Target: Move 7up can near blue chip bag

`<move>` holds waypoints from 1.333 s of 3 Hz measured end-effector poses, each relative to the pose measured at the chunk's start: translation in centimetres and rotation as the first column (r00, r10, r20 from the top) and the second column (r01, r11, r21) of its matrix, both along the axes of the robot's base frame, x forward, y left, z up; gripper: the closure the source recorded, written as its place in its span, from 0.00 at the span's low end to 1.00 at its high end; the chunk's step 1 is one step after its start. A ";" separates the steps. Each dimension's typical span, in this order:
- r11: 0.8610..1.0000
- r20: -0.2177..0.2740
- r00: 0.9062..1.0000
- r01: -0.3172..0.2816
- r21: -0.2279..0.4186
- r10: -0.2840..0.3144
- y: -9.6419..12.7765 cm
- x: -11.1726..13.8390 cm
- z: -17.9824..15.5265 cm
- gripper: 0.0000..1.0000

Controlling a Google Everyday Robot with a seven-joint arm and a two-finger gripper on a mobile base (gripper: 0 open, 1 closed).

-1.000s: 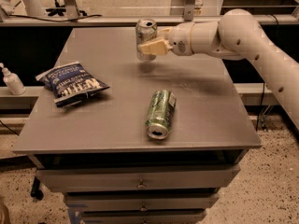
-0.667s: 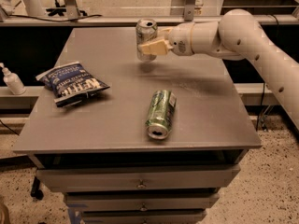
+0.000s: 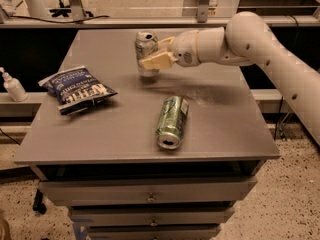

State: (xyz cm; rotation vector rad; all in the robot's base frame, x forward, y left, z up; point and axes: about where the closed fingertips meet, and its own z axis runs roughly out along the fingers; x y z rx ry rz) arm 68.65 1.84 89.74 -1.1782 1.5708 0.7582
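The gripper will set the 7up can on the grey table point(image 3: 113, 105), close beside the blue chip bag's end facing the green can.
The 7up can point(image 3: 145, 49), pale silver with a silver top, stands upright at the back middle of the grey table point(image 3: 110, 134). My gripper point(image 3: 159, 51) reaches in from the right and is shut on it, one tan finger point(image 3: 156, 60) across its front. I cannot tell whether the can rests on the table or hangs just above it. The blue chip bag point(image 3: 77, 88), dark navy with white lettering, lies flat at the table's left side, well to the left of and nearer than the can.
A green patterned can point(image 3: 171, 121) lies on its side near the table's front middle, open end toward the front edge. A white pump bottle point(image 3: 13, 86) stands on a shelf left of the table. A metal rail point(image 3: 150, 20) runs behind it.
My gripper has carried the 7up can left and toward the front, closer to the blue chip bag. The bag and the green can have not moved.
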 end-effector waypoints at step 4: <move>0.965 -0.060 0.964 -0.258 0.056 0.261 7.9 -9.6 -2.1 1.00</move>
